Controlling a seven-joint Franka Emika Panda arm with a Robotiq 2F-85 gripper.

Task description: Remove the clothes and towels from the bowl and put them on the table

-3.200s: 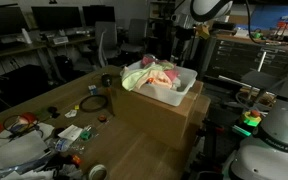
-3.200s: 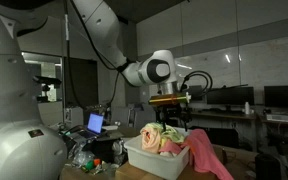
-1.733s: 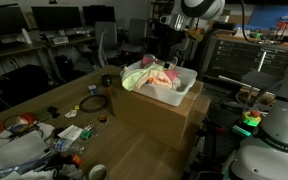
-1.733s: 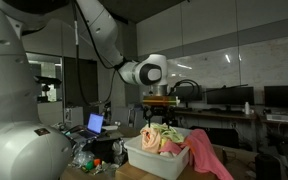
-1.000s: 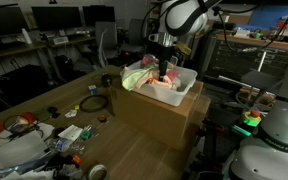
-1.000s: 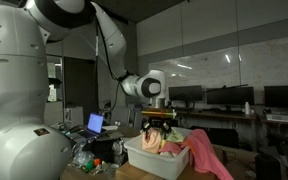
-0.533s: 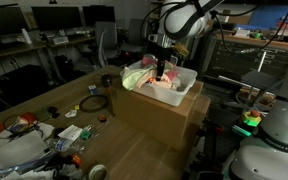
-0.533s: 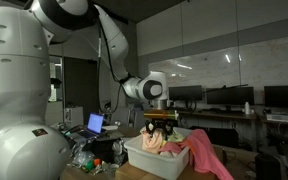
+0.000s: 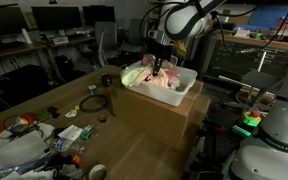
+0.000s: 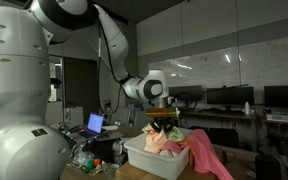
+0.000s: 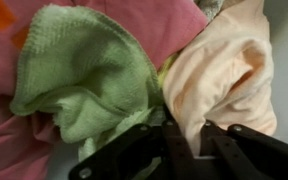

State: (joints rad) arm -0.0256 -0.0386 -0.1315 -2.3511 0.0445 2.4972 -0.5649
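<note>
The bundle of cloth, still in the bin's heap, will be let go by my gripper on the bare wood (image 9: 122,152) in front of the cardboard box.
The bowl is a white plastic bin (image 9: 185,93) (image 10: 146,160) on a cardboard box, heaped with clothes and towels. In the wrist view I see a green towel (image 11: 82,70), a pink cloth (image 11: 149,14) and a peach cloth (image 11: 229,65). A pink cloth (image 10: 206,155) hangs over the bin's rim. My gripper (image 9: 160,68) (image 10: 164,129) is down in the heap. In the wrist view the gripper (image 11: 191,140) is shut on a fold of the peach cloth, which is pinched between the black fingers (image 11: 174,146).
The bin's cardboard box (image 9: 160,122) stands on a wooden table. Cables (image 9: 94,103), a tape roll (image 9: 97,172) and small clutter (image 9: 44,135) lie on the table's near part. A laptop (image 10: 96,124) sits behind the clutter. A white robot body (image 10: 19,100) fills one side.
My gripper came down from above the bin into the clothes. Its jaws went from open to shut on the peach cloth.
</note>
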